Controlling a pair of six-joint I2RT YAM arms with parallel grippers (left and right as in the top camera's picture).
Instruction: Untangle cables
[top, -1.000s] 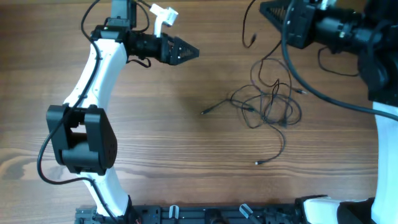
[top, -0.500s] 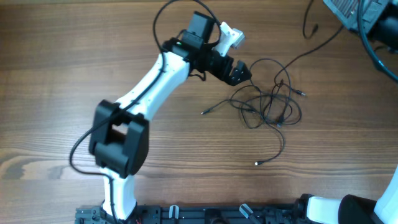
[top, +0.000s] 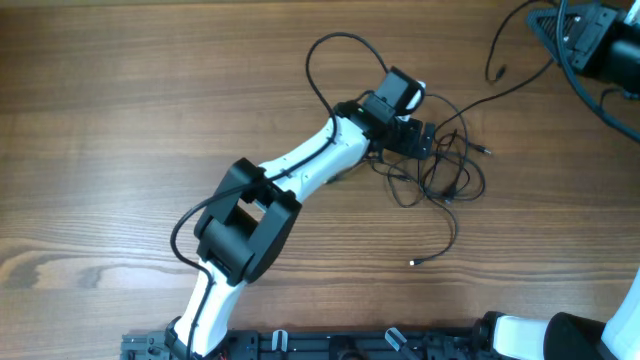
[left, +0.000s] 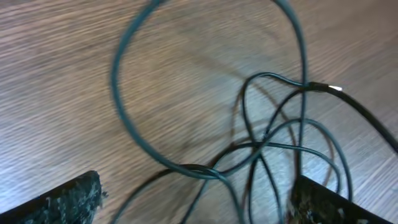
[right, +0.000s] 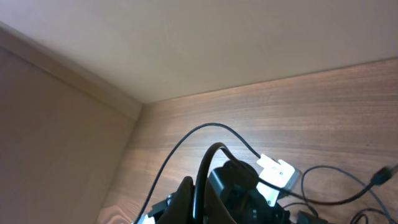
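Note:
The tangle lies loose behind the cable of the robot's right gripper, so next the left gripper grips the crossing strands of cable (left: 206, 173) and pulls the tangle away from the right gripper.
The cables (top: 445, 175) lie as a loose black tangle right of the table's middle, with one plug end (top: 413, 262) trailing toward the front. My left gripper (top: 425, 137) hovers at the tangle's upper left edge, open. In the left wrist view its fingers (left: 62, 202) straddle several crossing strands of the cables (left: 261, 146), touching none; a silver-tipped plug (left: 326, 88) lies beyond them. My right gripper (top: 545, 22) is at the far right corner, shut on one cable that runs back to the tangle. In the right wrist view a strand passes between my right gripper's (right: 200, 186) fingers.
The left arm (top: 300, 170) stretches diagonally from the front rail (top: 330, 345) to the tangle, its own thick wire looping above the wrist (top: 320, 55). A beige wall (right: 186, 43) borders the wooden table's far side.
The left arm swung right and down from the far left to the tangle's edge, still open. The right gripper carried its cable rightward into the far corner, then held still.

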